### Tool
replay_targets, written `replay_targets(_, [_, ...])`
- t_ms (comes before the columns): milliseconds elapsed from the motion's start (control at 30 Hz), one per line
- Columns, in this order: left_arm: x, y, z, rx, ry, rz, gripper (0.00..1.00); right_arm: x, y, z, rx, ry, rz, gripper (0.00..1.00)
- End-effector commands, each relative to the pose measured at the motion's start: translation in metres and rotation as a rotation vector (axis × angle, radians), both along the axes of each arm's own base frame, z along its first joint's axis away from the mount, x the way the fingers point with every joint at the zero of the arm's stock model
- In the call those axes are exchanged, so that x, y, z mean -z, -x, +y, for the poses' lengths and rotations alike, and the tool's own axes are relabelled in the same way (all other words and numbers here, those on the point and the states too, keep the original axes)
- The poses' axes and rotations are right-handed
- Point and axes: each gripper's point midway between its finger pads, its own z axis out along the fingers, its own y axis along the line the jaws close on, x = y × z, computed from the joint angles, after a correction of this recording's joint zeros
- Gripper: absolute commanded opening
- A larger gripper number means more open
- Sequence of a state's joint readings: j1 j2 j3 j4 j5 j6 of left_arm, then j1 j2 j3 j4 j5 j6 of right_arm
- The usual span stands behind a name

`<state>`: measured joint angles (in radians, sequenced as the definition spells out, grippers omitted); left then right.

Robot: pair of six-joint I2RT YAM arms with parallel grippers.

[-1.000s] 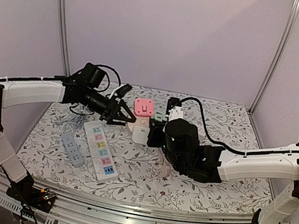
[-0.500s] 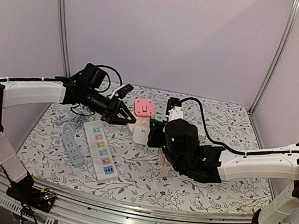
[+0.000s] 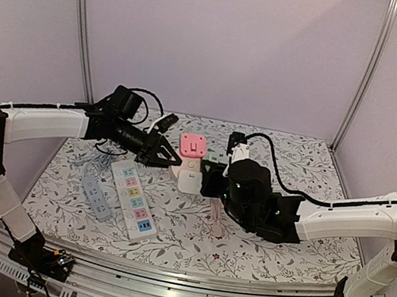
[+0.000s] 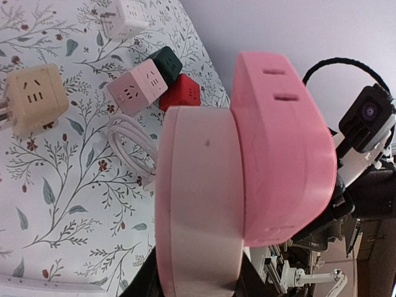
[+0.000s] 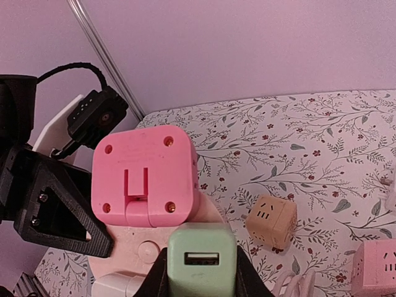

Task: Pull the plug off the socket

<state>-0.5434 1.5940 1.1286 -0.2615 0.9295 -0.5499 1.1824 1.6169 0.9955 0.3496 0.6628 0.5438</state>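
The green plug, still plugged in the socket's face, will be released by my right gripper on the table (image 3: 214, 201) (image 5: 330, 281) between the cable coil and the pale pink cube socket.
The socket (image 3: 190, 178) is a pale pink rounded block held above the table between the two arms. My left gripper (image 3: 173, 159) is shut on it from the left, and it fills the left wrist view as the socket (image 4: 198, 204) between the dark fingers of that gripper (image 4: 195, 278). A bright pink square adapter (image 5: 145, 176) and a mint-green plug (image 5: 201, 260) with a USB port sit plugged in its face (image 5: 133, 247). My right gripper (image 5: 201, 275) is shut on the green plug (image 3: 216, 158), one finger on each side.
A white power strip (image 3: 133, 200) with coloured outlets and a grey strip (image 3: 96, 197) lie at the left. Beige (image 4: 34, 96), pale pink (image 4: 136, 88), red (image 4: 180, 91), dark green (image 4: 165, 62) and white (image 4: 127, 15) cube sockets and a white cable coil (image 4: 133, 145) lie below.
My left gripper's jaws have stayed closed on the socket. The socket, its plugs and the right gripper have shifted slightly to the right.
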Motion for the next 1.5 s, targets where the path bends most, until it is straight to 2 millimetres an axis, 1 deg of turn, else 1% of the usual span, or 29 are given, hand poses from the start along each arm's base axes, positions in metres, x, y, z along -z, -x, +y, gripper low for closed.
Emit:
replay_targets(0, [-0.001,0.001,-0.001,0.014,0.013,-0.03,0.0,-0.037,-0.008,-0.008,0.035,-0.117,-0.036,0.0])
replay_targets(67, [-0.001,0.0,0.0,0.004,0.006,-0.032,0.0,-0.037,-0.003,-0.002,0.036,-0.071,-0.053,0.0])
replay_targets(100, [0.001,-0.001,0.001,0.0,0.002,-0.031,0.0,-0.042,-0.001,0.001,0.042,-0.052,-0.067,0.0])
replay_targets(167, [0.002,-0.004,0.004,-0.016,-0.008,-0.028,0.0,-0.046,0.006,0.008,0.052,0.037,-0.105,0.0])
replay_targets(300, [0.004,-0.011,0.01,-0.048,-0.016,-0.022,0.0,-0.043,0.016,0.024,0.059,0.173,-0.144,0.0])
replay_targets(400, [0.004,-0.015,0.013,-0.065,-0.022,-0.025,0.0,-0.041,0.017,0.028,0.078,0.23,-0.156,0.0])
replay_targets(433, [0.004,-0.015,0.014,-0.067,-0.022,-0.027,0.0,-0.037,0.017,0.029,0.08,0.244,-0.153,0.0])
replay_targets(567, [0.002,-0.016,0.015,-0.069,-0.021,-0.036,0.0,-0.034,0.015,0.024,0.094,0.224,-0.138,0.0])
replay_targets(667, [0.002,-0.016,0.015,-0.07,-0.024,-0.04,0.0,-0.032,0.008,0.014,0.09,0.176,-0.105,0.0])
replay_targets(733, [0.002,-0.016,0.015,-0.071,-0.025,-0.043,0.0,-0.024,0.002,0.005,0.082,0.113,-0.059,0.0])
replay_targets(767, [0.001,-0.016,0.015,-0.071,-0.026,-0.046,0.0,-0.027,0.0,0.001,0.069,0.077,-0.042,0.0])
replay_targets(833, [0.001,-0.016,0.016,-0.071,-0.026,-0.051,0.0,-0.021,-0.009,-0.008,0.059,0.014,0.004,0.0])
replay_targets(867, [0.0,-0.016,0.016,-0.071,-0.026,-0.054,0.0,-0.021,-0.012,-0.012,0.062,-0.033,0.029,0.0])
replay_targets(967, [0.001,-0.017,0.016,-0.073,-0.031,-0.056,0.0,-0.023,-0.015,-0.018,0.066,-0.079,0.048,0.0])
replay_targets(1067, [0.002,-0.017,0.016,-0.074,-0.033,-0.056,0.0,-0.028,-0.014,-0.015,0.048,-0.074,0.04,0.0])
replay_targets(1233, [0.004,-0.019,0.018,-0.086,-0.05,-0.059,0.0,-0.029,-0.008,-0.006,0.045,-0.02,0.012,0.0])
replay_targets(1333, [0.009,-0.022,0.022,-0.108,-0.077,-0.055,0.0,-0.034,0.002,0.002,0.059,0.08,-0.046,0.0])
replay_targets(1367, [0.011,-0.024,0.024,-0.115,-0.084,-0.05,0.0,-0.038,0.004,0.005,0.068,0.107,-0.065,0.0])
replay_targets(1467, [0.014,-0.028,0.028,-0.132,-0.088,-0.029,0.0,-0.041,0.013,0.014,0.077,0.219,-0.114,0.0])
